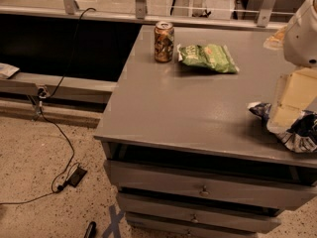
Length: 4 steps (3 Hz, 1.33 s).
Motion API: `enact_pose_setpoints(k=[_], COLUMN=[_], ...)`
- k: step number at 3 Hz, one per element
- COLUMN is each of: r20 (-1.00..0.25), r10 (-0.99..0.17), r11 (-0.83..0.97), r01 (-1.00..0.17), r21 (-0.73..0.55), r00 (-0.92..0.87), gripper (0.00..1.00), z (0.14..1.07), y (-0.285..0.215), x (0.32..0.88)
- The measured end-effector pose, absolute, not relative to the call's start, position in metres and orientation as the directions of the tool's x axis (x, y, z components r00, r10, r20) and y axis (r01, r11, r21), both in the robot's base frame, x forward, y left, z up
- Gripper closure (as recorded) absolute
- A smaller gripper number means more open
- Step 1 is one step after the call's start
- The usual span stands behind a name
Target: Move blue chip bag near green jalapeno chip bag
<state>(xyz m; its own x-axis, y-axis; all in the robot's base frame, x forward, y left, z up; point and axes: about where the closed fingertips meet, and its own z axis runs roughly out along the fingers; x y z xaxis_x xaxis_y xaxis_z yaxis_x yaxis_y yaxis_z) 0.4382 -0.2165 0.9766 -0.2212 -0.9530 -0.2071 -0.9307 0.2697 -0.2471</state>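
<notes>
The blue chip bag will be gripped by my gripper close to its end nearer the drink can (269, 120), so that its longer part is left hanging.
The green jalapeno chip bag (208, 57) lies flat at the back of the grey cabinet top (178, 108). The blue chip bag (297, 129), crumpled dark navy with silvery print, lies at the right front edge of the top, far from the green bag. My gripper (290, 103) comes in from the right, and its pale translucent finger stands right over the blue bag, covering its middle. The white arm (303, 33) rises above it at the right edge.
A brown-gold drink can (164, 41) stands just left of the green bag. The cabinet has drawers (203, 187) below its front edge. A black cable (59, 133) runs across the speckled floor on the left. A rail and a dark recess lie behind.
</notes>
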Motion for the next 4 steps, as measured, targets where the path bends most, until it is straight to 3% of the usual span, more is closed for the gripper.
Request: enact_pose_setpoints(k=[4], r20=[-0.12], r10=[-0.962], r11=[0.266], r01=[-0.937], r21=[-0.225], r00=[-0.244], gripper=[0.0], z=[0.9], y=[-0.251], x=[0.47])
